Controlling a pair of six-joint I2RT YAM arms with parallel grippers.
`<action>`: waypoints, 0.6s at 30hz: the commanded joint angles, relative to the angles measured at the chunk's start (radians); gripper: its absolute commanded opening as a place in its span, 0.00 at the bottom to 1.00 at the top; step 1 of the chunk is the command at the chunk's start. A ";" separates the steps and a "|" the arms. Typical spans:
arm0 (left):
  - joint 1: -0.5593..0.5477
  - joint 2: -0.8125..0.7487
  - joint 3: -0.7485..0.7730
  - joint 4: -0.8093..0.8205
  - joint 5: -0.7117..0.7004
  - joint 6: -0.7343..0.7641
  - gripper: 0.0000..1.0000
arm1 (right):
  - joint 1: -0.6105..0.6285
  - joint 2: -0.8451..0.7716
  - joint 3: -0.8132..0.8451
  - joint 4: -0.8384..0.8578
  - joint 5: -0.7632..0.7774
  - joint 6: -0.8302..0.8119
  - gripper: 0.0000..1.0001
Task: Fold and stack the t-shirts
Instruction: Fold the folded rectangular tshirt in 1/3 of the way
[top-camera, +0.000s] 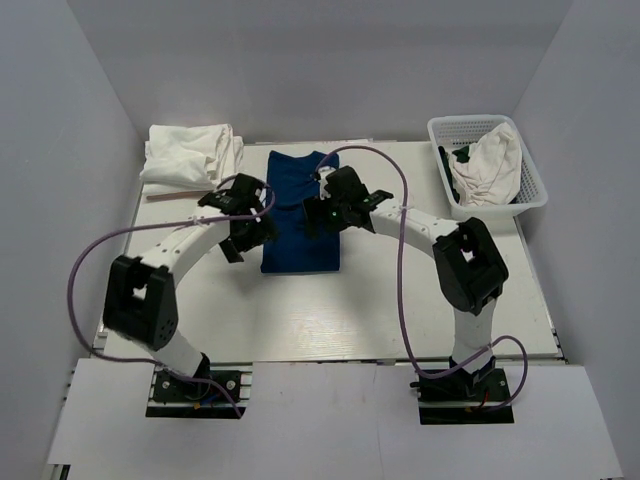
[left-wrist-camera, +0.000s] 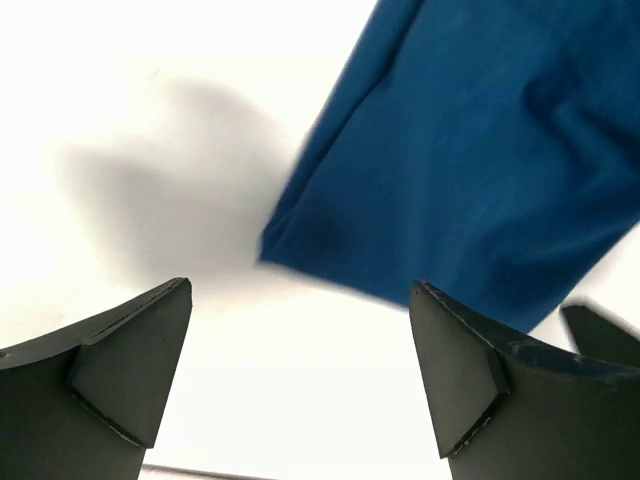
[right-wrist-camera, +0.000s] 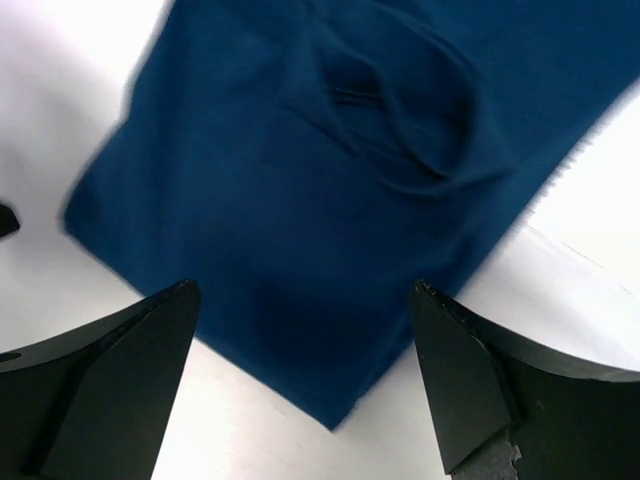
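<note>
Next, I should use my left gripper to grab the navy t-shirt's near corner (top-camera: 264, 270) (left-wrist-camera: 270, 254), on the same side as the pile of white t-shirts.
A dark navy t-shirt (top-camera: 300, 215) lies folded into a long strip at the middle of the table; no print shows on it. White t-shirts (top-camera: 190, 153) sit in a loose pile at the back left. Another white t-shirt (top-camera: 490, 160) is bunched in the basket. My left gripper (top-camera: 240, 235) hovers open at the navy strip's left edge. In the left wrist view, bare table lies between the fingers and the navy cloth (left-wrist-camera: 480, 170) is just ahead of the gripper (left-wrist-camera: 300, 370). My right gripper (top-camera: 320, 210) stands open over the strip. In its wrist view a corner of the cloth (right-wrist-camera: 330, 180) lies below the gripper (right-wrist-camera: 305, 370), held by nothing.
A white lattice basket (top-camera: 462, 121) stands at the back right, with something dark beside the white cloth inside. Grey walls close in the table on the left, back and right. Purple cables loop over both arms.
</note>
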 joint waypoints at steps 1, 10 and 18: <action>-0.003 -0.161 -0.110 0.036 -0.031 -0.004 1.00 | 0.000 0.024 0.010 0.120 -0.172 0.039 0.90; -0.003 -0.412 -0.314 0.082 0.001 -0.013 1.00 | -0.017 0.222 0.165 0.288 -0.121 0.127 0.90; -0.003 -0.423 -0.225 0.042 -0.077 0.036 1.00 | -0.080 0.316 0.375 0.160 -0.023 0.106 0.90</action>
